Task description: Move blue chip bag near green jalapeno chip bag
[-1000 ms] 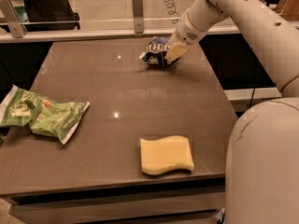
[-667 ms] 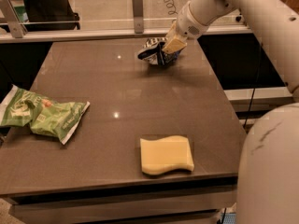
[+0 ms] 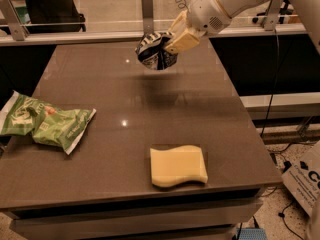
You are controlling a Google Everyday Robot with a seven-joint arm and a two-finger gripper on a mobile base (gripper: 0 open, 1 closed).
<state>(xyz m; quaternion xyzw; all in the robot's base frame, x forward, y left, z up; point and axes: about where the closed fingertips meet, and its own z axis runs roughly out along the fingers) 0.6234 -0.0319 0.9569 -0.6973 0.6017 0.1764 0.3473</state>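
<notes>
Next, I put the blue chip bag down against the sponge-facing edge of the green jalapeno chip bag [image 3: 91, 126] with my gripper.
My gripper [image 3: 167, 46] is shut on the blue chip bag [image 3: 152, 51], a small dark navy foil bag with white lettering. It holds the bag in the air above the far middle of the brown table [image 3: 135, 109]. The green jalapeno chip bag [image 3: 45, 124], light green and wrinkled, lies flat at the table's left edge, well apart from the held bag. The white arm reaches in from the upper right.
A yellow wavy sponge [image 3: 178, 165] lies near the table's front edge, right of centre. A rail with metal posts [image 3: 146, 4] runs behind the table. The floor with cables shows at the right.
The gripper has lifted the blue chip bag off the far side of the table and carried it left and toward the table's middle. The green bag and the sponge have not moved.
</notes>
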